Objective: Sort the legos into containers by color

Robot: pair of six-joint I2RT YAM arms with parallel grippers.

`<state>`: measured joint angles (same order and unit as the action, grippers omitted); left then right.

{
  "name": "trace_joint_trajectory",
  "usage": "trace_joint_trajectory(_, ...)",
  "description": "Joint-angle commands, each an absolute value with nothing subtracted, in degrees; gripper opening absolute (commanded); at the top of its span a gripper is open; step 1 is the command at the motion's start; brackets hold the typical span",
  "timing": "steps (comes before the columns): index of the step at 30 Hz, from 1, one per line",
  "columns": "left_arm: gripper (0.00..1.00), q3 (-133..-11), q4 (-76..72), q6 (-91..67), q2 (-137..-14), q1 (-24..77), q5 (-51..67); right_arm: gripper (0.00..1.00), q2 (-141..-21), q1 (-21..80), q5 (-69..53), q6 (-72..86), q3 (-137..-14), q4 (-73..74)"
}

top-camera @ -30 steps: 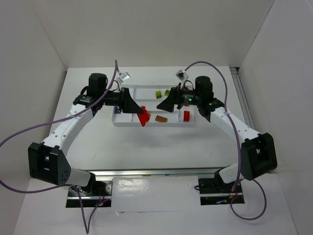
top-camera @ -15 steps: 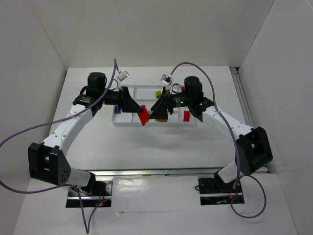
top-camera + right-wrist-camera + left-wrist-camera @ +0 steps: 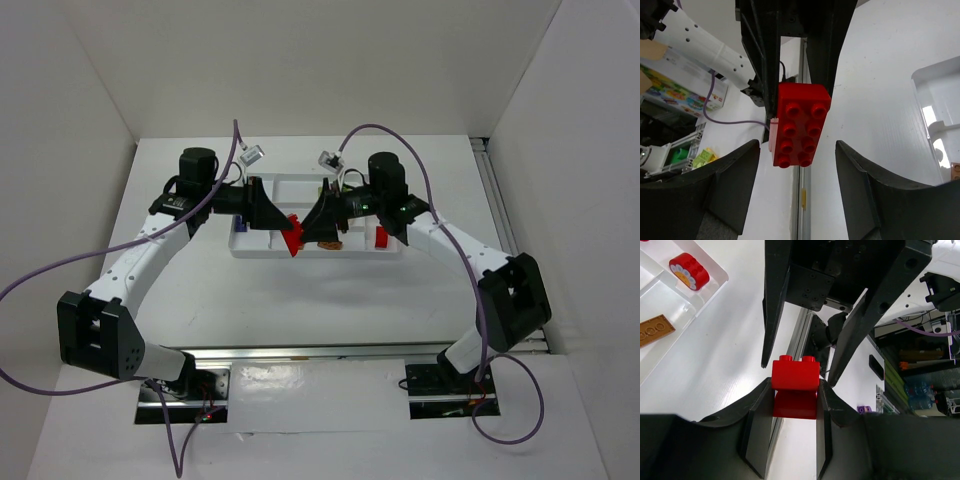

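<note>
My left gripper's fingers are across the joint of the stuck red legos. My right gripper should hold one lego while my left gripper takes only the other (image 3: 795,405).
My left gripper (image 3: 280,226) is shut on a red lego (image 3: 292,236) and holds it above the front of the white tray (image 3: 262,250). In the left wrist view the red lego (image 3: 795,385) sits between my fingertips. My right gripper (image 3: 316,226) is open and faces it. In the right wrist view the eight-stud red lego (image 3: 797,125) hangs between and just beyond my spread fingers (image 3: 735,190), touching neither. A round red lego (image 3: 381,237) and a flat orange lego (image 3: 655,330) lie in tray compartments.
A lime green lego (image 3: 324,190) lies in a back compartment, partly hidden by the right arm. A purple lego (image 3: 863,410) shows low in the left wrist view. The tray's corner (image 3: 940,100) is at the right of the right wrist view.
My right gripper has moved left across the tray, up to the red lego, starting to close. My left gripper has held still with the red lego.
</note>
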<state>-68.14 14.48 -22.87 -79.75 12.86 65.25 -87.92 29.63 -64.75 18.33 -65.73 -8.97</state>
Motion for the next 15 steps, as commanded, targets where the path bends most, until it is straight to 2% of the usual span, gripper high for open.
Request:
trace_joint_trajectory(1, 0.0, -68.12, 12.39, -22.5, -78.93, 12.57, 66.1, 0.69, -89.29, 30.23, -66.27, 17.67, -68.64, -10.2)
trace_joint_trajectory(7, 0.0, -68.12, 12.39, -22.5, -78.93, 12.57, 66.09, 0.69, -90.35, 30.76, -67.67, 17.67, -69.7, -10.8)
trace_joint_trajectory(11, 0.0, -68.12, 12.39, -22.5, -78.4, 12.57, 66.09, 0.5, -90.87, 31.28, -67.68, 18.72, -69.7, -12.12)
trace_joint_trajectory(12, 0.0, -68.12, 12.39, -22.5, -78.4, 12.57, 66.09, 0.36, -90.88, 31.29, -67.68, 19.24, -69.7, -12.13)
trace_joint_trajectory(15, 0.0, -68.12, 12.91, -22.5, -78.4, 12.57, 66.09, 0.21, -90.88, 31.29, -67.68, 21.17, -68.3, -13.71)
